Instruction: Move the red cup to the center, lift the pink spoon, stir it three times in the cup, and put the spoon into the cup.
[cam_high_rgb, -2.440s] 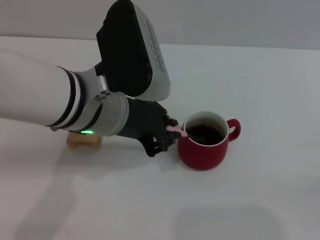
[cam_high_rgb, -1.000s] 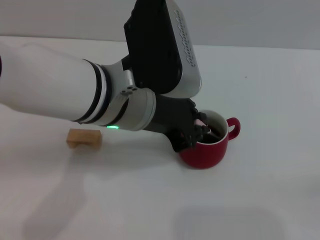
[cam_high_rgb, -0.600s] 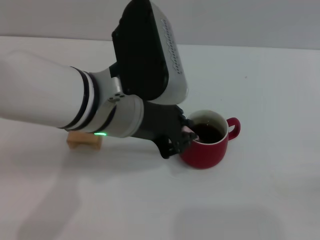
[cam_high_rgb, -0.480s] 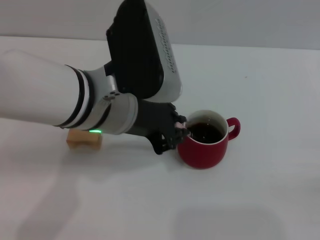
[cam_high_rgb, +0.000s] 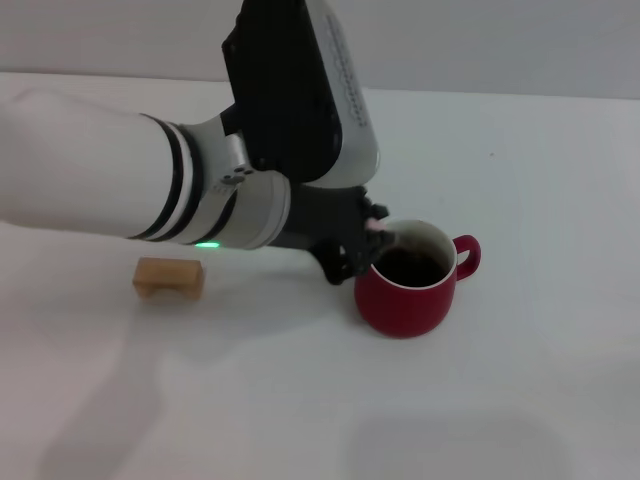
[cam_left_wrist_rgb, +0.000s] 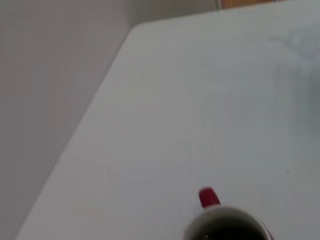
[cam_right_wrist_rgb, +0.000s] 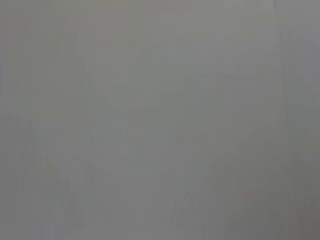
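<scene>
Next, my left gripper lets go of the pink spoon inside the red cup, leaning on the rim of the cup (cam_high_rgb: 384, 262) across from the cup's handle.
The red cup (cam_high_rgb: 405, 295) stands on the white table near the middle, handle to the right, dark liquid inside. It also shows in the left wrist view (cam_left_wrist_rgb: 225, 226) at the picture's edge, with its red handle (cam_left_wrist_rgb: 208, 197). My left gripper (cam_high_rgb: 362, 238) is at the cup's left rim, shut on the pink spoon (cam_high_rgb: 380, 227). Only a short pale pink bit of the handle shows at the fingers. The spoon's bowl is hidden, down in the cup. The right gripper is out of view.
A tan wooden block (cam_high_rgb: 168, 277) lies on the table to the left of the cup, in full view just in front of my left arm (cam_high_rgb: 150, 190). The right wrist view shows only plain grey.
My left gripper swung the spoon across the cup's opening to the right, back to the left rim, then slightly toward the far side. The cup and the block have not moved.
</scene>
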